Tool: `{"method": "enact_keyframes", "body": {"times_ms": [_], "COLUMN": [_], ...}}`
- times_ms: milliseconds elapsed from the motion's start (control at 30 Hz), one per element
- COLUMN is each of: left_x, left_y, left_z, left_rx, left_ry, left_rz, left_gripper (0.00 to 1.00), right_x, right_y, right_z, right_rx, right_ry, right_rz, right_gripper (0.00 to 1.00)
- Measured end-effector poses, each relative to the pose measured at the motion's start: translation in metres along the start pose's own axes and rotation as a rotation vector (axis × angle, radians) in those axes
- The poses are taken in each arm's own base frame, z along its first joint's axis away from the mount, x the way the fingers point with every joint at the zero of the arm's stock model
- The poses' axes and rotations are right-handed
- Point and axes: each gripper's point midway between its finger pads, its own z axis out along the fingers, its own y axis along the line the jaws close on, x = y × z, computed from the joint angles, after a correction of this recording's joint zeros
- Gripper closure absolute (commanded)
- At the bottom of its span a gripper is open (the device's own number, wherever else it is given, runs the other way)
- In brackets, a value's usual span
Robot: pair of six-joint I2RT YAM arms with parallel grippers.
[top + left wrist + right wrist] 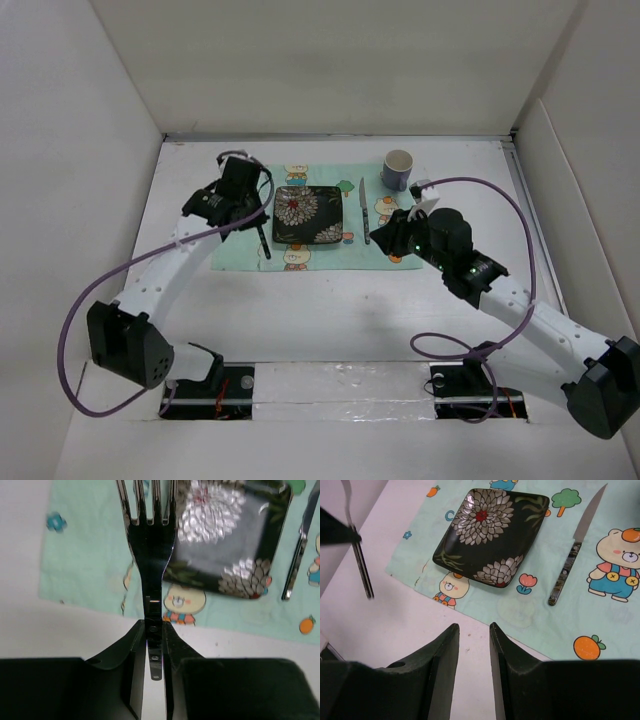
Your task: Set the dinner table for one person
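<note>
Next, my left gripper lets go of the fork on the placemat [251, 212] [122, 489], next to the plate and on the side that is away from the knife.
The white dinner table [330, 310] carries a mint-green cartoon placemat [240, 255]. On the mat lie a black square plate with white flowers [308, 215], a knife [365, 210] right of it and a cup [398, 170] at the far right corner. My left gripper [255, 215] is shut on a dark fork [263, 238], held over the mat's left part beside the plate. In the left wrist view the gripper [154, 625] clamps the fork [152, 570] by its handle, tines pointing away. My right gripper [378, 235] hovers near the knife's handle end; in its wrist view the gripper [474, 626] is open and empty.
White walls stand on the left, right and far sides of the table. The plate [490, 530], the knife [575, 550] and the hanging fork [362, 565] show in the right wrist view. Purple cables loop from both arms. The arm bases sit at the near edge.
</note>
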Motion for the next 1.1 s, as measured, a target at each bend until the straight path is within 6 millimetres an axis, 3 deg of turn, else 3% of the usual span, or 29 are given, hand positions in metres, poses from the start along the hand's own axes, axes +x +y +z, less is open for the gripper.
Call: {"method": "enact_keyframes", "body": {"times_ms": [100,200,333,467,633,867,1100], "left_x": [-0.046,-0.072,-0.056,-0.039,-0.041,-0.063,-0.054], "left_y": [-0.01,-0.021,-0.014,0.005,0.019,0.008,0.035], "left_z": [0.005,0.041,0.102,0.136,0.147,0.151,0.18], "left_rx": [-0.053,-0.126,-0.204,-0.262,-0.285,-0.244,-0.278], "left_ry": [-0.092,-0.093,0.03,0.138,0.163,0.113,0.18], "left_rz": [0.085,0.174,0.301,0.383,0.409,0.411,0.387], "left_gripper": [1.0,1.0,1.0,1.0,1.0,1.0,1.0], "right_x": [0.001,0.004,0.009,0.008,0.018,0.032,0.034], "right_y": [-0.001,-0.006,-0.013,-0.016,-0.022,-0.026,-0.027], "right_z": [0.001,0.003,0.006,0.007,0.013,0.021,0.022], "right_rx": [0.006,0.023,0.048,0.061,0.079,0.093,0.095], "right_ry": [-0.002,0.005,0.017,0.013,0.043,0.088,0.095], "right_rz": [0.0,0.001,0.004,0.005,0.007,0.007,0.006], "right_gripper": [0.64,0.64,0.64,0.64,0.64,0.64,0.63]}}
